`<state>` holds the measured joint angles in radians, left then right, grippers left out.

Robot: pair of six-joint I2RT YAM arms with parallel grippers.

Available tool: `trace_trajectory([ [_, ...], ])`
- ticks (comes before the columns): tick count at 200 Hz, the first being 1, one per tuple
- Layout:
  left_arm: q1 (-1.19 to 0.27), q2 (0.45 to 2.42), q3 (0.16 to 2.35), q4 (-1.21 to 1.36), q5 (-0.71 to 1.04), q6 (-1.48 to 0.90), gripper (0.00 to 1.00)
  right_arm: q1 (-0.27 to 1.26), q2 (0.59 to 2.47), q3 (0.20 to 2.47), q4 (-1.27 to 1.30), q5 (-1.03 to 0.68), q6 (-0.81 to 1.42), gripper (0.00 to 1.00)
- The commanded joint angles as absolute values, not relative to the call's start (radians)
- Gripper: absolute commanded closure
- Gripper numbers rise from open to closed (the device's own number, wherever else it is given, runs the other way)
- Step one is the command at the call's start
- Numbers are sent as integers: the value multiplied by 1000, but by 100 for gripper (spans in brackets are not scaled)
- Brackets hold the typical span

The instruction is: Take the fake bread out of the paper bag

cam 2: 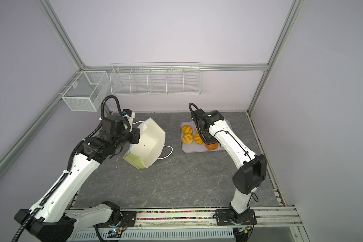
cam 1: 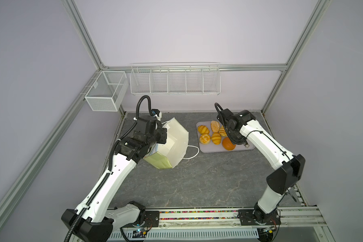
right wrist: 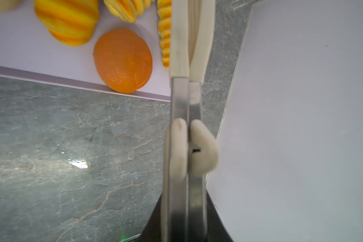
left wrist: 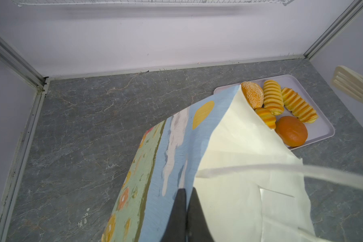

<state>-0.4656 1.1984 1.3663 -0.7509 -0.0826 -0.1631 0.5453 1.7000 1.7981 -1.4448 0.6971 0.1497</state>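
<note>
Next, my left gripper releases the paper bag standing upright on the table [cam 1: 176,147], next to the short edge of the lilac tray.
The paper bag [cam 1: 176,144] [cam 2: 149,144] leans tilted at the back left of the table, its white inside facing up and to the right; no bread shows in it. My left gripper [cam 1: 165,136] [left wrist: 188,189] is shut on the bag's wall [left wrist: 228,167] at the rim. Several pieces of fake bread lie on the lilac tray [cam 1: 203,149] [cam 2: 184,149], among them a smooth round bun [cam 1: 228,144] [right wrist: 123,60] [left wrist: 291,131]. My right gripper [right wrist: 186,201] is shut on metal tongs [right wrist: 186,100]. Their cream tips [right wrist: 203,37] are closed together beside the bun with nothing between them.
A wire rack [cam 1: 175,80] hangs on the back wall and a mesh basket [cam 1: 106,91] on the left wall. The bag's white cord handle [cam 1: 192,152] sticks out in the air from the bag's rim, towards the tray. Aluminium frame posts stand at the back corners.
</note>
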Motion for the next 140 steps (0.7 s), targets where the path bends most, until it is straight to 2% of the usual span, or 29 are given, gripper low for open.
trace_trajectory([
  [1, -441, 1237, 1442, -789, -15, -167, 100, 564, 1595, 1742, -1385, 652, 180, 82],
  [67, -413, 1367, 1546, -724, 79, -253, 100, 567, 1345, 1518, -1239, 516, 162, 83],
  [140, -353, 1542, 1642, -632, 246, -389, 100, 567, 1256, 1405, -1198, 463, 157, 84],
])
